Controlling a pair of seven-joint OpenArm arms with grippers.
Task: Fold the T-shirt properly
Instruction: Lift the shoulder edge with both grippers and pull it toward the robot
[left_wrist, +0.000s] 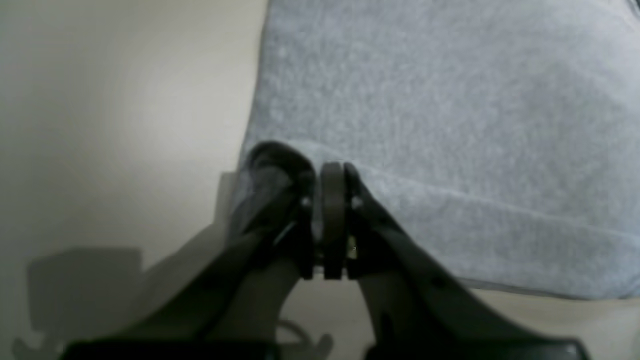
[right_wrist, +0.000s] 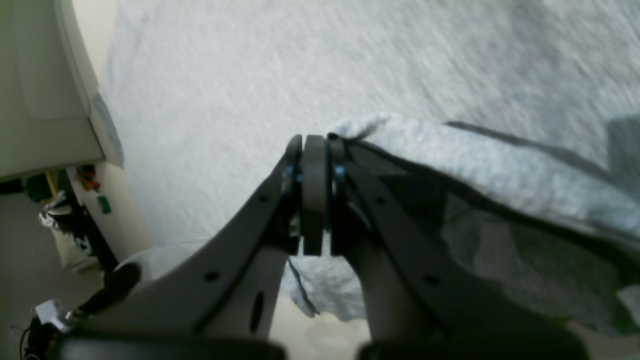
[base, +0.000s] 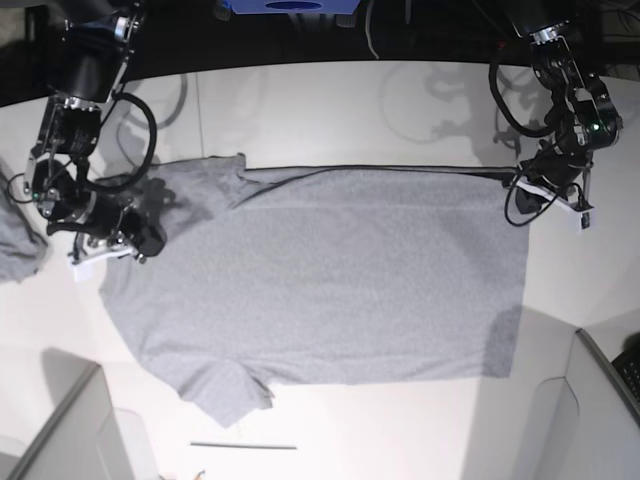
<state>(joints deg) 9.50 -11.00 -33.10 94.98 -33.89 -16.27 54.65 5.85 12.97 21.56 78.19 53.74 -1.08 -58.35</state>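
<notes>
Next, I let go of the raised fold on the T-shirt's flat body with my right gripper, just inside its collar end (base: 151, 267).
The heather-grey T-shirt (base: 330, 280) lies spread on the white table, plain side up, collar end to the left in the base view. My left gripper (left_wrist: 332, 167) is shut on the hem corner of the T-shirt (left_wrist: 450, 100); in the base view that gripper (base: 535, 190) is at the shirt's upper right corner. My right gripper (right_wrist: 315, 140) is shut on a raised fold of the T-shirt (right_wrist: 250, 75), which drapes over one finger. In the base view that gripper (base: 125, 238) is at the shirt's left shoulder. The shirt's far edge looks slightly lifted between the two grips.
A smaller piece of grey cloth (base: 18, 245) lies at the table's left edge. A thin dark rod (base: 243, 446) lies below the shirt. Pale partitions stand at the bottom left (base: 60, 420) and bottom right (base: 600, 400). A blue object (base: 290, 6) sits beyond the far edge.
</notes>
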